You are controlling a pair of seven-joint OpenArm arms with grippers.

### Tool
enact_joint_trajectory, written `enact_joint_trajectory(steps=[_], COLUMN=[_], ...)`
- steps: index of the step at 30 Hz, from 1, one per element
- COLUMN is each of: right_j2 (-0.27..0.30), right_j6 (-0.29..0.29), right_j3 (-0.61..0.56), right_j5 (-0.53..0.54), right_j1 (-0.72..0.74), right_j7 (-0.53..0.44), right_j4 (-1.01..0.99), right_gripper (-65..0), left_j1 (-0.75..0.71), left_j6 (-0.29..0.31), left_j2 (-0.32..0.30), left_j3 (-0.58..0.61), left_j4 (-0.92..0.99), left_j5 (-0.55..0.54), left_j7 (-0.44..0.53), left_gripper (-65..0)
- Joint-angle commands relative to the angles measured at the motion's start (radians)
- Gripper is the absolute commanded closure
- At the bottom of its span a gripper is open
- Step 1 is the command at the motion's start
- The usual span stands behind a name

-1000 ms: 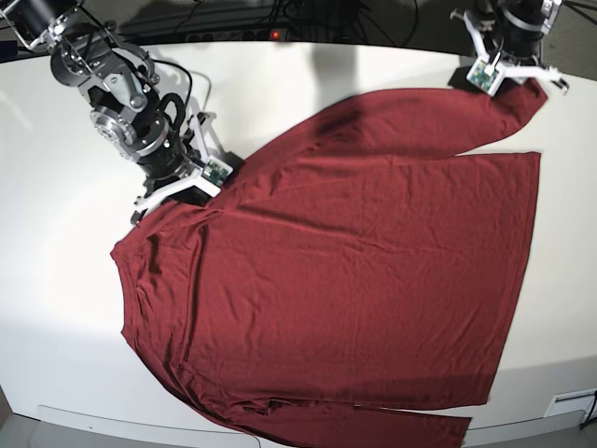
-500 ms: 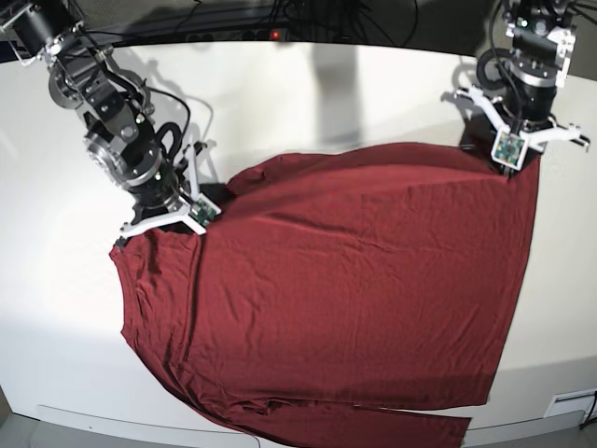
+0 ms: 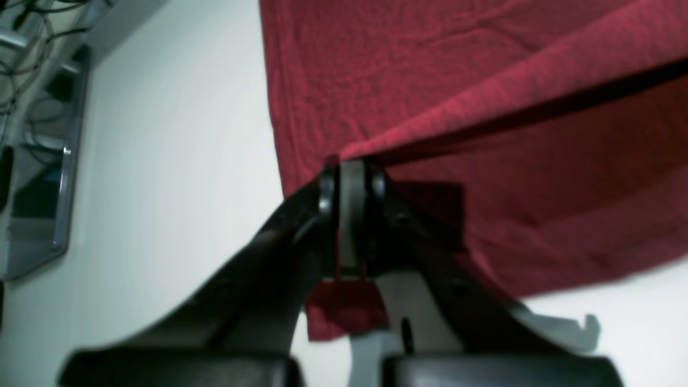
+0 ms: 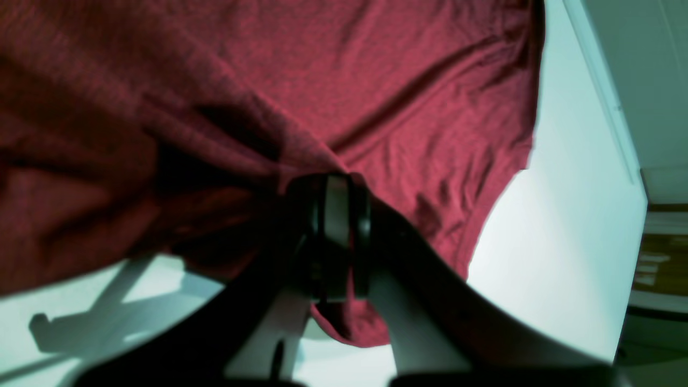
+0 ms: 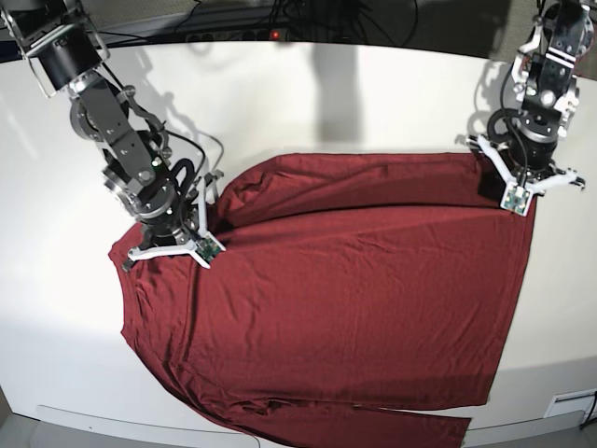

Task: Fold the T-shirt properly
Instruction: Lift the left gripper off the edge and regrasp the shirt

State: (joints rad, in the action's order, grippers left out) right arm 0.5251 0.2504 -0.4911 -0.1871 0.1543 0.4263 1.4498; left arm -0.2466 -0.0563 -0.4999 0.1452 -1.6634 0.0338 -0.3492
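I can see the T-shirt's near edge lying closer to my base than my grippers, which hold the T-shirt's fold, so next I open my left gripper, move it back and take the T-shirt's near corner (image 3: 325, 324) first.
The maroon T-shirt (image 5: 354, 308) lies spread over the white table, with its far edge turned over into a long fold (image 5: 373, 177). At the right end of that fold, my left gripper (image 5: 508, 191) is shut on the fabric. The left wrist view shows its jaws (image 3: 349, 166) pressed together on a pinched ridge of the T-shirt (image 3: 430, 80). At the fold's left end, beside the collar side, my right gripper (image 5: 173, 245) is shut on fabric. In the right wrist view its jaws (image 4: 336, 185) are closed on bunched cloth of the T-shirt (image 4: 376, 70).
The white table (image 5: 326, 93) reaches back to a dark strip of cables with a red light (image 5: 276, 35). One sleeve (image 5: 392, 427) lies along the table's front edge. A metal-framed panel (image 3: 37, 161) stands beyond the table's side.
Both grippers have come toward the front of the table, pulling the far sleeve and edge over the shirt's body. The far sleeve no longer sticks out at the back right.
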Motion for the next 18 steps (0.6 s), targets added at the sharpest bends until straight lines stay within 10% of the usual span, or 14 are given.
enact_joint_trajectory(steps=[1, 11, 18], right_j2=[0.003, -0.013, -0.013], right_j6=[-0.004, 0.003, 0.002], right_j3=[0.008, 0.008, 0.008], right_j5=[-0.011, -0.015, -0.018], right_j1=[0.021, 0.021, 0.021], right_j7=[-0.013, -0.009, 0.005], right_j4=[0.002, -0.031, -0.031], right_gripper=[0.0, 0.0, 0.0], left_j1=[0.022, 0.134, 0.161], left_j6=[-0.003, 0.085, 0.084], left_j2=[-0.016, -0.016, -0.016], left_j3=[-0.007, -0.007, -0.007], left_j4=[0.007, 0.121, 0.12], left_j5=[0.004, -0.013, -0.012], left_j7=[0.024, 0.037, 0.032], left_gripper=[0.0, 0.0, -20.2])
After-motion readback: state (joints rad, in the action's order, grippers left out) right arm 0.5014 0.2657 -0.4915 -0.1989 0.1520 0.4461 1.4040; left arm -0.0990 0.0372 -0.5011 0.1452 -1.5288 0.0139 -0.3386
